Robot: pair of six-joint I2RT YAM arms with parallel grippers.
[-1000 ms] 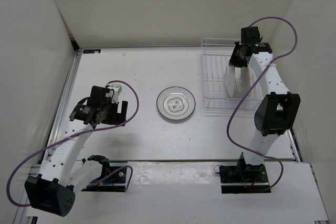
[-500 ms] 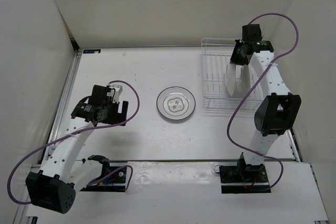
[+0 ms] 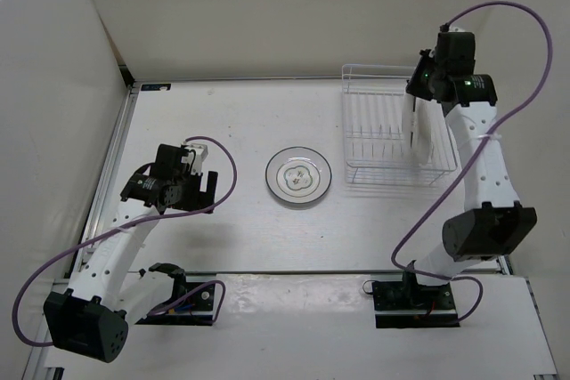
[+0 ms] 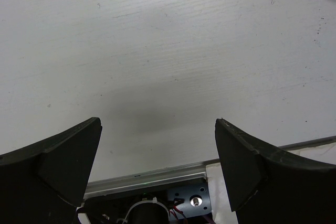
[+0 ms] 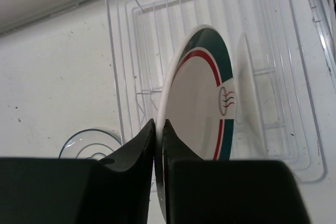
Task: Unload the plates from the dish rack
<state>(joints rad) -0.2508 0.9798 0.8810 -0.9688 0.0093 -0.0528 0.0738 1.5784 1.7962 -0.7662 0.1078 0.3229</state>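
Observation:
I will release the green-and-red-rimmed plate from my right gripper on the bare table (image 3: 358, 226) between the dish rack and the table's near edge.
The white wire dish rack (image 3: 374, 100) stands at the back right. My right gripper (image 3: 424, 100) is shut on the rim of the green-and-red-rimmed plate (image 3: 419, 133) and holds it on edge above the rack's right part. In the right wrist view the jaws (image 5: 158, 129) pinch the plate's white edge (image 5: 197, 98), with the rack (image 5: 126, 40) below. The plain plate with the faint flower centre (image 3: 298, 174) lies flat on the table to the left of the rack. My left gripper (image 3: 210, 191) is open and empty over bare table (image 4: 157, 124).
White walls enclose the table on the left, back and right. A metal rail (image 4: 157, 174) runs along the table's near edge under the left gripper. The flat plate also shows in the right wrist view (image 5: 86, 140).
My right arm has risen and swung right, lifting the green-rimmed plate out of its slot in the rack. The left arm has hardly moved.

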